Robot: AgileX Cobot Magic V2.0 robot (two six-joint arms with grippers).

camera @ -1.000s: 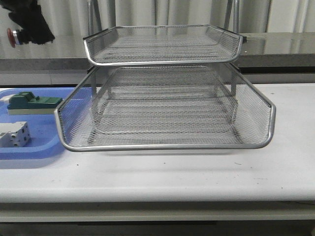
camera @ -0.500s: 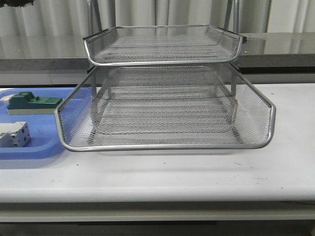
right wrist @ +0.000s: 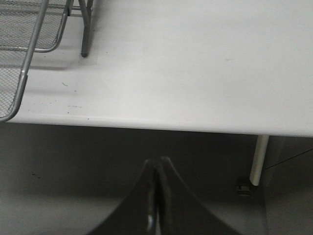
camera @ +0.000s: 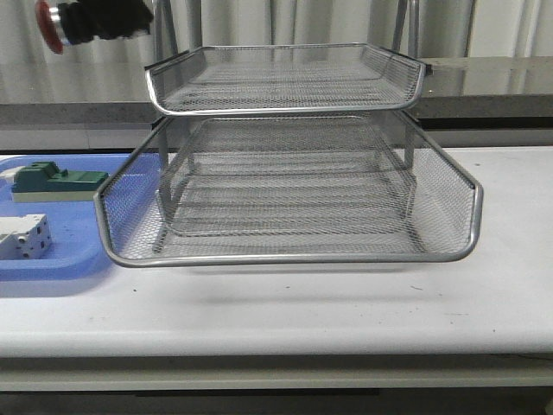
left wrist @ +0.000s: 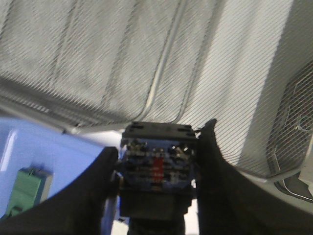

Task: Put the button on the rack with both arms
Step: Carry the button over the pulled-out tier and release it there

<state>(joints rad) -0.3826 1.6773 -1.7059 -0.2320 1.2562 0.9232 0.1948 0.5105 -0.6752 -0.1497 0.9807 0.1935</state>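
Observation:
Next, my left gripper lets go of the button on the middle of the silver wire rack's lower mesh level [camera: 271, 188].
My left gripper [camera: 108, 19] is shut on the button [camera: 59, 22] at the top left of the front view, high above the table, just left of the rack's top tier. The red head points left. In the left wrist view the button's blue-black block [left wrist: 157, 164] sits between the two black fingers [left wrist: 93, 186], above the rack's mesh [left wrist: 112, 63]. The silver wire rack [camera: 289, 194] stands mid-table. My right gripper [right wrist: 157, 164] is shut and empty, in front of the table's front edge at the right; it is out of the front view.
A flat blue tray [camera: 65, 255] lies left of the rack and holds a green block [camera: 54, 181] and a white block [camera: 24, 236]. The green block [left wrist: 27, 191] also shows in the left wrist view. A table leg [right wrist: 258, 159] stands near my right gripper.
My left gripper with the button rose almost out of the front view half a second ago, and now shows clearly at the top, further right and closer to the rack's top tier.

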